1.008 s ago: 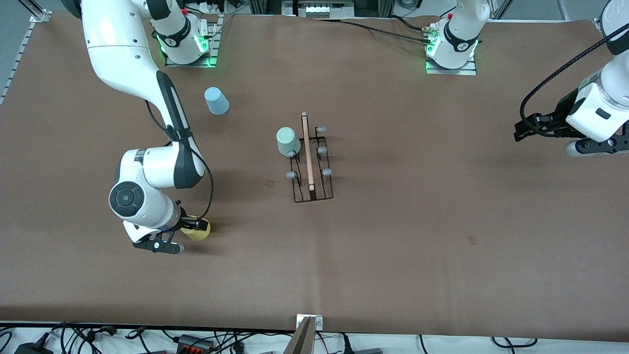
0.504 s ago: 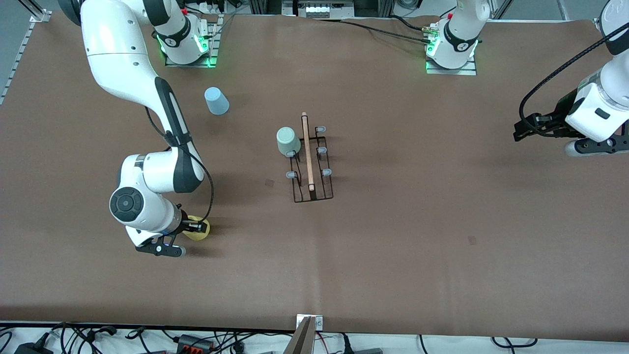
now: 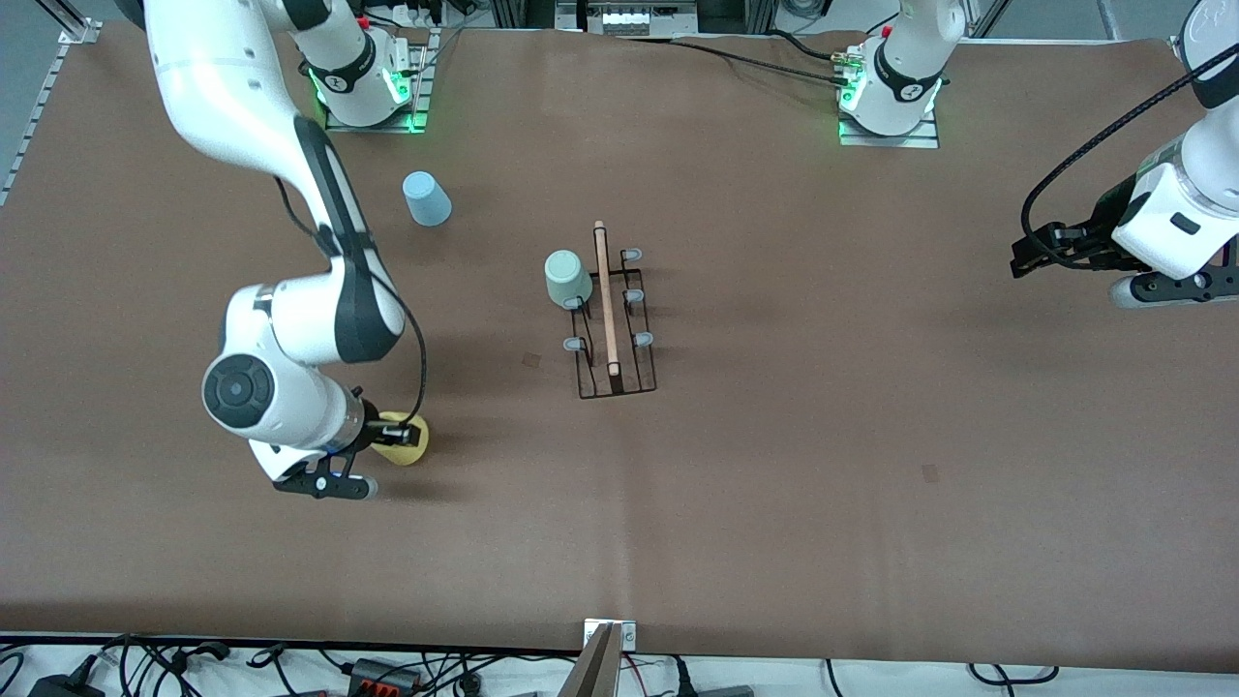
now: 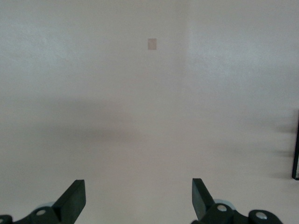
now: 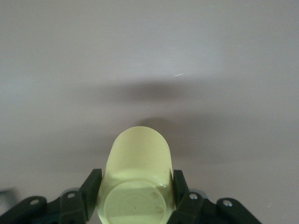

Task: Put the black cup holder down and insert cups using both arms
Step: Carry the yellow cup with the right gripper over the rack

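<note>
Next, I release the yellow cup from my right gripper on the black cup holder's far end (image 3: 575, 358), on the same long side as the pale green cup.
The black cup holder (image 3: 612, 319) stands mid-table, wooden rod handle on top. A pale green cup (image 3: 566, 279) sits upside down on one of its pegs at the end farther from the front camera. A light blue cup (image 3: 426, 198) stands upside down on the table near the right arm's base. My right gripper (image 3: 392, 438) is shut on the yellow cup (image 3: 407, 440), holding it just above the table toward the right arm's end; the right wrist view shows the cup (image 5: 138, 177) between the fingers. My left gripper (image 3: 1036, 257) is open and empty, waiting over the left arm's end.
The brown table (image 3: 823, 436) is bare around the holder. Cables and a metal bracket (image 3: 608, 644) lie along the table's edge nearest the front camera. A small dark mark (image 4: 152, 44) shows on the table in the left wrist view.
My right gripper has risen a little and shifted toward the cup holder with the yellow cup in it. The left arm has not moved.
</note>
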